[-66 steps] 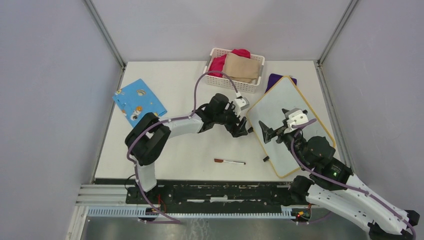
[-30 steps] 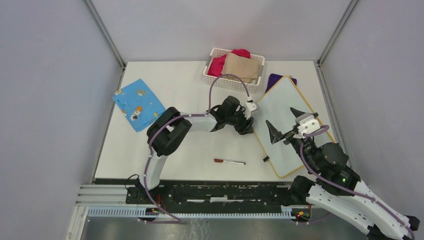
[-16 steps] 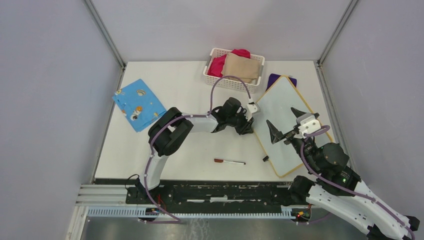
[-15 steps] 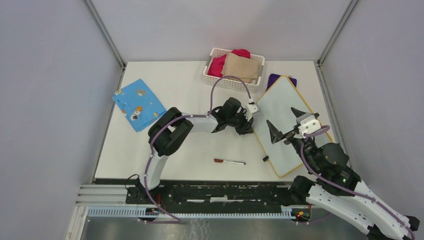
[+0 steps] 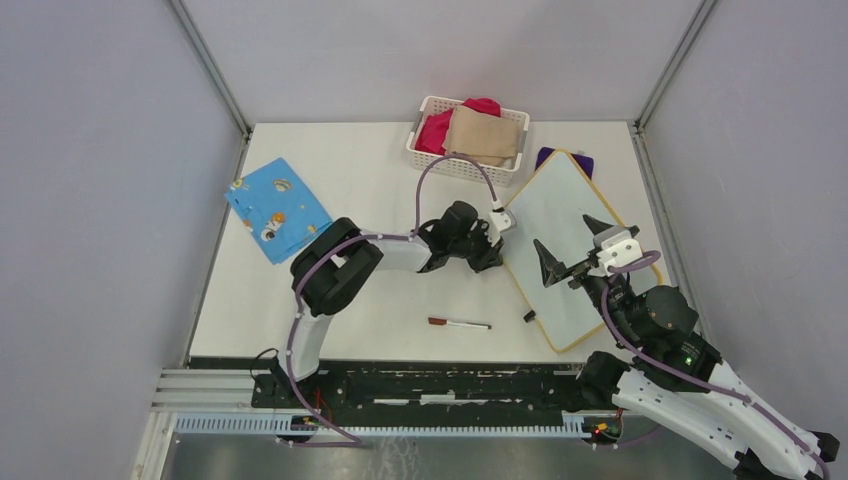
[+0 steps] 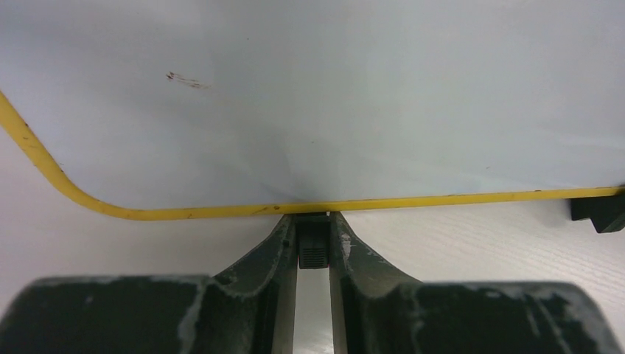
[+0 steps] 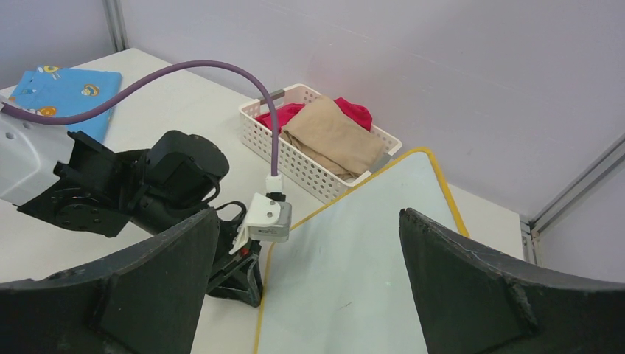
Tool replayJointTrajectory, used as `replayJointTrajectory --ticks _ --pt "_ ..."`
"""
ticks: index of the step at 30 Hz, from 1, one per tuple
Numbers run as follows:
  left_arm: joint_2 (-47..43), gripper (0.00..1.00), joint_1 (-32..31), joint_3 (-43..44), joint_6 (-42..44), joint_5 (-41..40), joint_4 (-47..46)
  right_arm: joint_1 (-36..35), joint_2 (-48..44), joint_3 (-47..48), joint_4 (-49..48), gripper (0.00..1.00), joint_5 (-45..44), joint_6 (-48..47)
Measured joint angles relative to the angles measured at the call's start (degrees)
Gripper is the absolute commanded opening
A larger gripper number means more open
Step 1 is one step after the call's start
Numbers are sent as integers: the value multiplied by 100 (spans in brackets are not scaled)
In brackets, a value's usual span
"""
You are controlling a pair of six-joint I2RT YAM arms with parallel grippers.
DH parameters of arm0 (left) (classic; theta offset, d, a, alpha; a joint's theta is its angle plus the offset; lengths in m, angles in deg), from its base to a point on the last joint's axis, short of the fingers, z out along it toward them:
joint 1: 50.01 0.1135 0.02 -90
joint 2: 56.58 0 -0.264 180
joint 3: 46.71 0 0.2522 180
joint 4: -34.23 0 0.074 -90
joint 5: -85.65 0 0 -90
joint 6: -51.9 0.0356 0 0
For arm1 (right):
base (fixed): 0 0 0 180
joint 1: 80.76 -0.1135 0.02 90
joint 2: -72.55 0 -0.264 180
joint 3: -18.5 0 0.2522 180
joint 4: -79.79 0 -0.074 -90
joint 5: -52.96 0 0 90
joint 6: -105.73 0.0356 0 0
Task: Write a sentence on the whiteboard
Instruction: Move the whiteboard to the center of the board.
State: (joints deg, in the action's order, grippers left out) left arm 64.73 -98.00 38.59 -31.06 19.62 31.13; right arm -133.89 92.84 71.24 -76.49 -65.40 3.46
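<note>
Next, my left gripper releases the whiteboard on the table (image 5: 454, 203) just in front of the white basket of clothes.
The whiteboard (image 5: 545, 205) lies tilted on the right of the table, white with a yellow rim (image 6: 442, 200). I see no sentence on it, only a small reddish smudge (image 6: 188, 79). My left gripper (image 5: 495, 258) is at the board's left edge, shut on a small black foot (image 6: 313, 247) just under the rim. Its fingers (image 6: 274, 243) press that foot from both sides. My right gripper (image 5: 562, 232) hangs above the board's middle, wide open and holding nothing. In the right wrist view the whiteboard (image 7: 368, 243) lies below, with the left gripper (image 7: 243, 276) at its edge.
A marker pen (image 5: 460, 323) lies on the table near the front edge. A white basket (image 5: 440, 165) of clothes stands at the back. A blue patterned cloth (image 5: 277, 208) lies at the left, and a purple cloth (image 5: 565, 157) shows behind the board. Another black foot (image 5: 528, 317) sticks out at the board's lower edge.
My left gripper has closed on the board's black foot and drawn back a little to the left. The board's far corner has shifted left with it. The right arm has stayed put.
</note>
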Motion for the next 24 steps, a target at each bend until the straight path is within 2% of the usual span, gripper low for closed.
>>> replayJointTrajectory --ticks 6,24 --pt "-293 2 -2 -450 -11 -501 -212 0 -2 0 -2 97 0 26" --pt "-1281 2 -9 -1620 -837 -3139 -313 0 -48 -81 -223 97 7 188"
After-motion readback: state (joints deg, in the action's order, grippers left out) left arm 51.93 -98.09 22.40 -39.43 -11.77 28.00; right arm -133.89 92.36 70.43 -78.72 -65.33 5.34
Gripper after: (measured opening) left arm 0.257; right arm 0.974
